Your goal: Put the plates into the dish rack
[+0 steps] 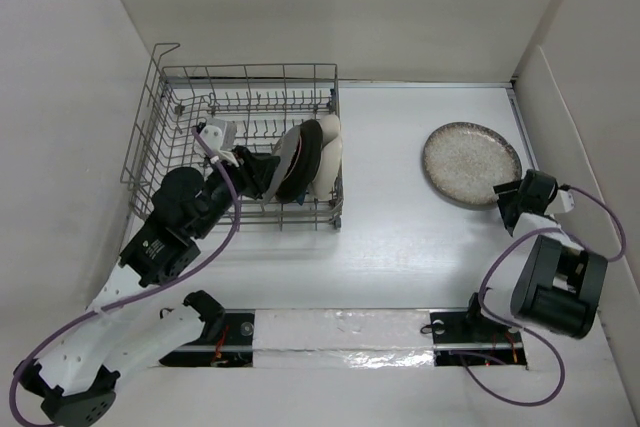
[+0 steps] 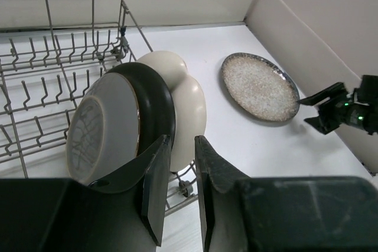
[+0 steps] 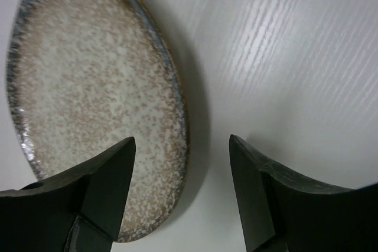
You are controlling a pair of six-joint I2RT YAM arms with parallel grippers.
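Observation:
The speckled cream plate is too far from my left gripper, so I should slide it closer with my right gripper, then grip the plate's near rim [image 3: 184, 143] for the handover.
The grey wire dish rack [image 1: 180, 137] stands at the back left. Three plates stand on edge at its right end: a grey patterned plate [image 2: 97, 128], a dark dish [image 2: 153, 107] and a cream plate [image 2: 189, 110]. My left gripper [image 2: 182, 146] hovers just in front of them, its jaws a narrow gap apart with nothing between. A speckled cream plate [image 1: 470, 164] lies flat on the table at the right. My right gripper [image 3: 182, 143] is open over its near rim [image 3: 177, 146], one finger above the plate and the other above the table.
White walls close in the table on the left, back and right. The rack's left part [image 2: 35, 75] holds only bare tines. The right arm's body [image 1: 555, 287] sits near the right wall.

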